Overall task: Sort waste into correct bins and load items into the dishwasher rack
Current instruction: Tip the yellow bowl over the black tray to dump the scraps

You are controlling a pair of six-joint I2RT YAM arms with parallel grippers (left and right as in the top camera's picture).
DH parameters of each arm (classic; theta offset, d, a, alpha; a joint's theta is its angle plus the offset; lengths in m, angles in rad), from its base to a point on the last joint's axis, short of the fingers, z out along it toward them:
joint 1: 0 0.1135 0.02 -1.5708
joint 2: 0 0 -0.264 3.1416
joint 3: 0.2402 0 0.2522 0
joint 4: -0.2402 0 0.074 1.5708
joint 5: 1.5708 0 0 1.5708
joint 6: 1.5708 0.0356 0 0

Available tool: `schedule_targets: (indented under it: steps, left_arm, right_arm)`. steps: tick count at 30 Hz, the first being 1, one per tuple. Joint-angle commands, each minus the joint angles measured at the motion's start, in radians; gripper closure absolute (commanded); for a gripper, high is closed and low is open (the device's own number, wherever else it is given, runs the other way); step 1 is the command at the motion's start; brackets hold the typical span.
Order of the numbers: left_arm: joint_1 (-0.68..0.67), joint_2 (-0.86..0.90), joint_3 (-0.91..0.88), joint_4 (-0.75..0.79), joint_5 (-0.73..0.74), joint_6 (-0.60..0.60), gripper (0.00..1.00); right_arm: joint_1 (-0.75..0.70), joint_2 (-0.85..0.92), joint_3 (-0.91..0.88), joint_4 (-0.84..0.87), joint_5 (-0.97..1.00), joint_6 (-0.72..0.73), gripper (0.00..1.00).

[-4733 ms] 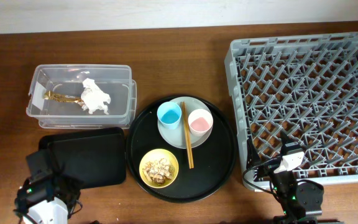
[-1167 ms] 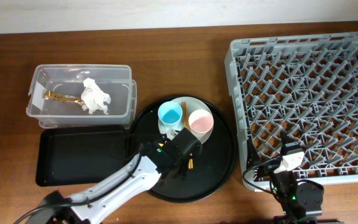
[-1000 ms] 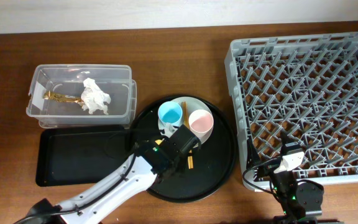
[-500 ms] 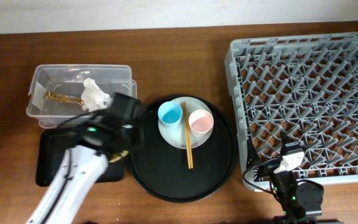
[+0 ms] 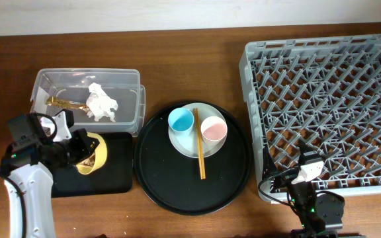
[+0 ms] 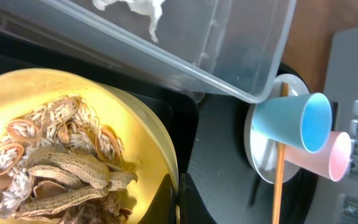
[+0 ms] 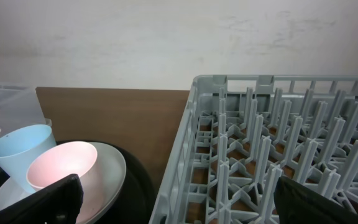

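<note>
My left gripper needs to set the yellow bowl down on the round black tray (image 5: 165,170) (image 6: 225,200) between the flat black tray and the chopsticks.
My left gripper (image 5: 84,151) is shut on the rim of the yellow bowl (image 5: 92,153) and holds it tilted over the flat black tray (image 5: 111,175). In the left wrist view the bowl (image 6: 73,106) still holds beige food scraps (image 6: 61,168), with the jaws (image 6: 178,196) pinching its rim. The tissue (image 5: 101,102) and gold wrapper (image 5: 61,102) lie in the clear tub (image 5: 84,71). The blue cup (image 5: 180,121), pink-lined cup (image 5: 212,129) and chopsticks (image 5: 198,149) rest on the plate (image 5: 189,147). My right gripper (image 5: 307,173) is open and empty by the rack (image 5: 323,112).
The large round black tray (image 5: 230,178) sits mid-table between the flat tray and the rack. The right wrist view shows the rack's near wall (image 7: 185,143) close to the fingers, with the cups (image 7: 64,165) at left.
My left arm lifted the yellow bowl off the round tray and carried it left over the flat black tray. The right arm has not moved.
</note>
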State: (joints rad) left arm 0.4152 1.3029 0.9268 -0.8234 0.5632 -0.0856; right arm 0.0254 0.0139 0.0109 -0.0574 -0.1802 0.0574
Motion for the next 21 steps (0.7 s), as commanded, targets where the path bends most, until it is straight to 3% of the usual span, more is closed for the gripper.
schedule_targets:
  steps: [1, 8, 13, 21]
  left_arm:
    - [0.027, -0.009, -0.048, 0.072, 0.132, 0.027, 1.00]
    - [0.250, -0.009, -0.118, 0.129, 0.518, 0.050, 1.00]
    - [0.360, -0.009, -0.174, 0.137, 0.667, 0.084, 1.00]
    - [0.514, 0.055, -0.257, 0.313, 0.944, 0.083, 1.00]
  right_arm:
    - [-0.007, -0.006, -0.005, -0.006, 0.009, 0.011, 0.01]
    - [-0.007, -0.006, -0.005, -0.006, 0.009, 0.011, 0.01]
    - [-0.007, -0.006, -0.005, -0.006, 0.009, 0.011, 0.01]
    - [-0.007, -0.006, -0.005, -0.006, 0.009, 0.011, 0.01]
